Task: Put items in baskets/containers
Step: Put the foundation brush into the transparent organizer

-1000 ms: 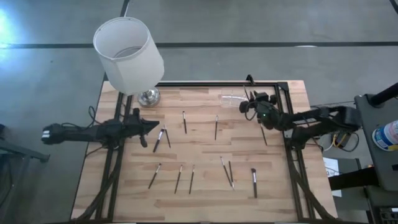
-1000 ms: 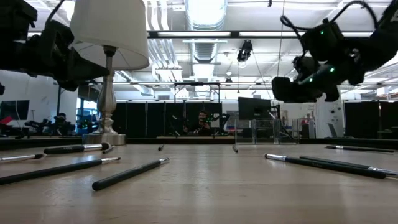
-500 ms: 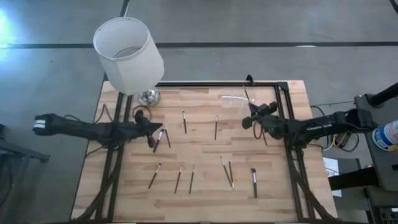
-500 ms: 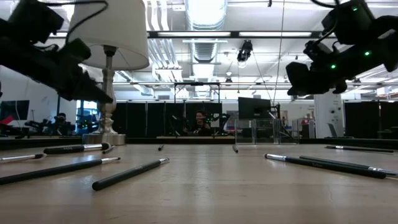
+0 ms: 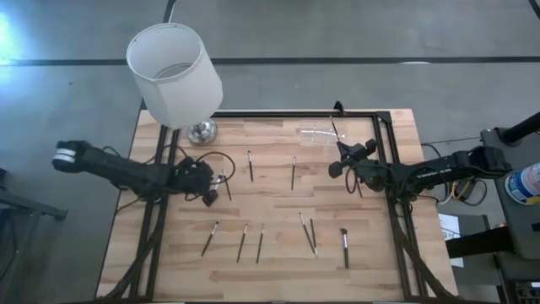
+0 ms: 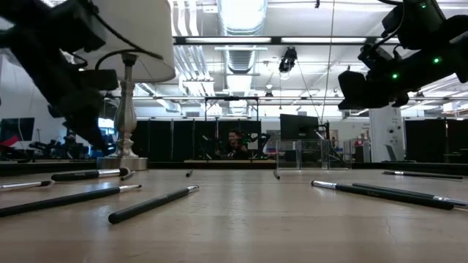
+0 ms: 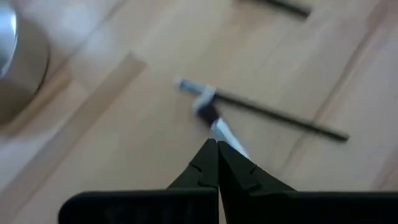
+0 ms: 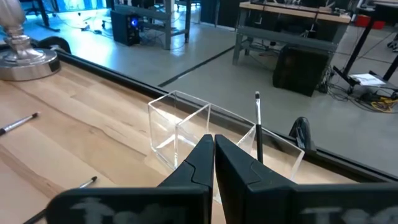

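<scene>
The robot's left gripper is closed above the tips of the crossed brushes, so it should open, take the top brush (image 7: 227, 134) by its handle and hand it to the right gripper.
Several thin dark brushes lie flat on the wooden table, among them one (image 5: 250, 165) in the middle and one (image 5: 344, 247) near the front. Two crossed brushes (image 7: 261, 112) lie right under my left gripper (image 7: 217, 146), which is shut, points down and hangs above them (image 5: 208, 190). The clear holder (image 8: 180, 124) stands at the far right (image 5: 314, 133). One brush (image 8: 258, 127) stands upright in it. My right gripper (image 8: 214, 142) is shut and nearly level, in the air just short of the holder (image 5: 333, 169).
A lamp with a big white shade (image 5: 175, 76) stands on a silver foot (image 5: 201, 131) at the far left corner. A black frame (image 5: 384, 169) runs along the table's far and side edges. Bare wood lies between the scattered brushes.
My left gripper has tipped from nearly level to pointing steeply down over the crossed brushes at the table's left. My right gripper has drawn back from the clear holder toward the near edge. The brushes on the table have kept their places.
</scene>
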Tool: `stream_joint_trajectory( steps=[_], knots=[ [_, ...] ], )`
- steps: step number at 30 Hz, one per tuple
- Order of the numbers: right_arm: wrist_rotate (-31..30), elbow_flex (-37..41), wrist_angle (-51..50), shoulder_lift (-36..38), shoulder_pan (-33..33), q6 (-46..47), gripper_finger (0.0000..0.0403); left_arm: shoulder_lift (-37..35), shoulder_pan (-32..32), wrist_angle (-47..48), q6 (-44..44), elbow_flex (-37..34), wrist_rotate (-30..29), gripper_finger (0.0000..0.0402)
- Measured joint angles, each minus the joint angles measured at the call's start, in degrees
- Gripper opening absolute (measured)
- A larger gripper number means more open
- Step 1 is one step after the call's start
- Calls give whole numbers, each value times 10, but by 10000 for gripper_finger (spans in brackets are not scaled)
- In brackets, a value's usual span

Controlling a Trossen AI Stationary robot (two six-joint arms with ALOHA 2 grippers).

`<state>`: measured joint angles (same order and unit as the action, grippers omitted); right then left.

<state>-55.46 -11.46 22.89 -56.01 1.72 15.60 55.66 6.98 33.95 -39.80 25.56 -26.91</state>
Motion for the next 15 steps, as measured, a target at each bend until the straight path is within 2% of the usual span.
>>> stream_joint_trajectory(
  steps=[4,9,15],
  knots=[
    [0,0,0,0,0,-2,8,29,0,44,-55,37,33,0],
    [0,0,0,0,0,-2,8,61,0,47,-85,62,83,0],
    [0,0,0,0,0,-2,8,108,0,48,-113,68,89,5]
  ],
)
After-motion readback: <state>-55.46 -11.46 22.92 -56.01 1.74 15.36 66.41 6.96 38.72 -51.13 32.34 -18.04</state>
